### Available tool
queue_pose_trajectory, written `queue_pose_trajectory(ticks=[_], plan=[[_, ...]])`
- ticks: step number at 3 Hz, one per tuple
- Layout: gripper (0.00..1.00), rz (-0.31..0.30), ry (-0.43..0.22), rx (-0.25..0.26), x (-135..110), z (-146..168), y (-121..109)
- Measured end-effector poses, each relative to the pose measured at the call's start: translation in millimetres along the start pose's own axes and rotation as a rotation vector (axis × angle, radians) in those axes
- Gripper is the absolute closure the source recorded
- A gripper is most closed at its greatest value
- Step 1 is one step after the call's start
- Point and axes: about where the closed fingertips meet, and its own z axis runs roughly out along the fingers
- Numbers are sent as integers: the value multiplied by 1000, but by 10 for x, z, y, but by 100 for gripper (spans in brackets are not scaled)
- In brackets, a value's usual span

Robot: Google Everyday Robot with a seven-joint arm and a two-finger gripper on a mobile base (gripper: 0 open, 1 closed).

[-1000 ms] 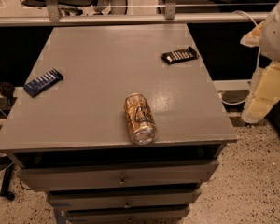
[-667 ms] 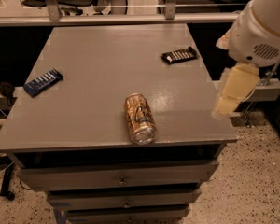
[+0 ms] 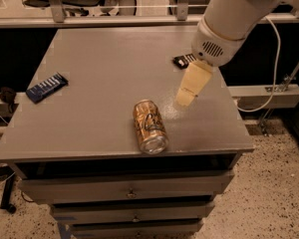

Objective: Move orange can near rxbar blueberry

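My gripper is going to close on the back half of the orange can (image 3: 146, 115). That will leave the can's silver top free toward the front edge of the table.
The orange can (image 3: 149, 126) lies on its side near the front middle of the grey table (image 3: 109, 68), its silver top facing the front edge. The rxbar blueberry (image 3: 47, 87), a flat dark-blue bar, lies at the table's left edge. My gripper (image 3: 188, 96) hangs from the white arm (image 3: 229, 19) over the table's right part, to the right of the can and a little behind it, not touching it. It holds nothing that I can see.
A black wrapped bar (image 3: 183, 60) lies at the back right, partly hidden behind my arm. Drawers (image 3: 129, 190) sit below the table front. A cable (image 3: 274, 59) and a metal rail run along the right side.
My arm has swung in from the right edge of the view to over the table's right part, closer to the can. The can and both bars have not moved.
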Motion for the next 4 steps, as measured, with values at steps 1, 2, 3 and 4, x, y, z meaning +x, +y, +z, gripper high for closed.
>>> queue_pose_trajectory(ticks=[1,2,3,4], plan=[[0,175,-12,-26,-158,168,-75],[0,352,-34,-50,-282,250,-60],[0,502,-37,-48,-395,263,29],[0,595,1,-16,-560,310,205]])
